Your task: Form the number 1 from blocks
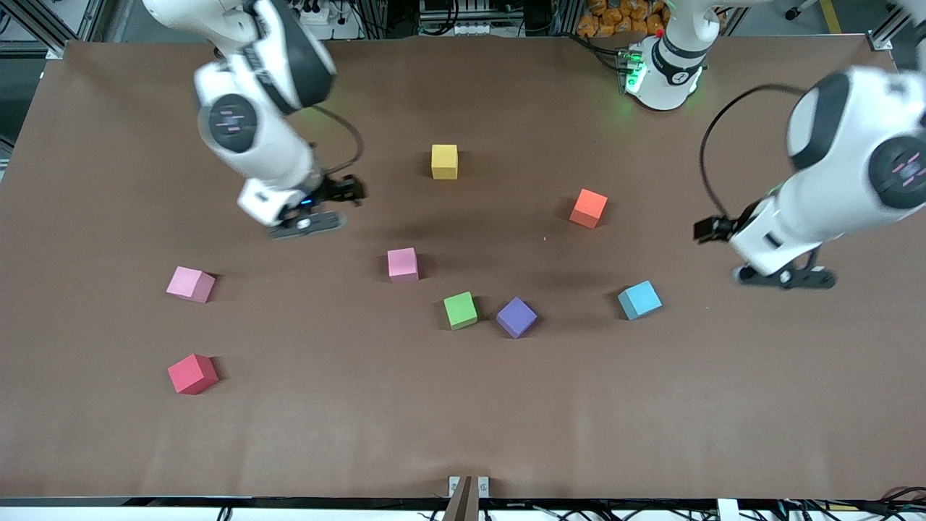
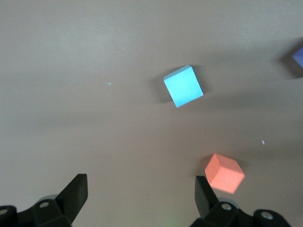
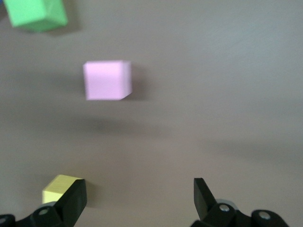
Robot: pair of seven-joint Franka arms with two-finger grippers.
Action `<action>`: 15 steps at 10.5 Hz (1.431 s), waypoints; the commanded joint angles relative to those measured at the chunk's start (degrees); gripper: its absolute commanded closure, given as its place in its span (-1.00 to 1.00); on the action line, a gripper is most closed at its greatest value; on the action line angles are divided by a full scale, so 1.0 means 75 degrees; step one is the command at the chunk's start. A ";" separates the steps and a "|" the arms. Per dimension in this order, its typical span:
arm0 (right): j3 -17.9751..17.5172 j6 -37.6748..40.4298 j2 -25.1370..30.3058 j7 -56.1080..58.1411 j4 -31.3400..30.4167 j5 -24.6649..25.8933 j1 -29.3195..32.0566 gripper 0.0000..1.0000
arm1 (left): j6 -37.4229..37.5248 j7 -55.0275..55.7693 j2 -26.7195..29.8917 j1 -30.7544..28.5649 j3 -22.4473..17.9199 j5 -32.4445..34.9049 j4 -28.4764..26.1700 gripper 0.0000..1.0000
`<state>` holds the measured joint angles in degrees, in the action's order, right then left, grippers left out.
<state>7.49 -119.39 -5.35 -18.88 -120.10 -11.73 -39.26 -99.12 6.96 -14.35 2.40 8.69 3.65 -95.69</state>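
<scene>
Next, my left gripper grips the sides of the light blue block (image 1: 640, 299) (image 2: 183, 86) and leaves the orange block where it lies.
Eight blocks lie scattered on the brown table: yellow (image 1: 444, 161), orange (image 1: 588, 208), a pink one (image 1: 402, 264) near the middle, a second pink one (image 1: 191, 284), green (image 1: 460, 310), purple (image 1: 516, 317), light blue (image 1: 639, 299) and red (image 1: 192, 373). My right gripper (image 1: 307, 224) hangs open and empty over bare table between the yellow and the middle pink block. Its wrist view shows the right gripper (image 3: 139, 191), pink (image 3: 107, 79), green (image 3: 37, 13) and yellow (image 3: 59, 188). My left gripper (image 1: 785, 278) is open and empty over the table's left-arm end. The left wrist view shows the left gripper (image 2: 141, 189), light blue (image 2: 183, 86) and orange (image 2: 224, 172).
The left arm's base (image 1: 662, 72) stands at the table's back edge. A small bracket (image 1: 469, 492) sits at the edge nearest the front camera. The brown mat (image 1: 463, 420) stretches bare between the blocks and that edge.
</scene>
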 commanded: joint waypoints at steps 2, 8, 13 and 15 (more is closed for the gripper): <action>0.0057 -0.0990 -0.0410 -0.1137 -0.0733 -0.1174 -0.1522 -1.00 | -0.1394 0.0243 0.0098 -0.0062 0.0036 0.0005 -0.1289 -1.00; -0.0717 -0.2046 -0.1326 -0.2546 -0.0756 -0.1248 -0.2546 -1.00 | -0.2920 0.0629 -0.0581 -0.0156 -0.0010 0.0076 -0.2042 -1.00; -0.0717 -0.2268 -0.1747 -0.2849 -0.0709 -0.1248 -0.2792 -1.00 | -0.3143 0.1345 -0.0910 -0.0074 0.0013 0.0334 -0.2042 -1.00; -0.0752 -0.2444 -0.1912 -0.2991 -0.0663 -0.1248 -0.2839 -1.00 | -0.3446 0.1905 -0.1050 -0.0086 0.0025 0.0310 -0.2019 -1.00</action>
<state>1.82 -136.62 -18.63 -40.08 -125.62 -20.06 -59.74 -122.88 17.91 -21.52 1.83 8.63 4.66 -110.97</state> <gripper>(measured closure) 0.000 0.000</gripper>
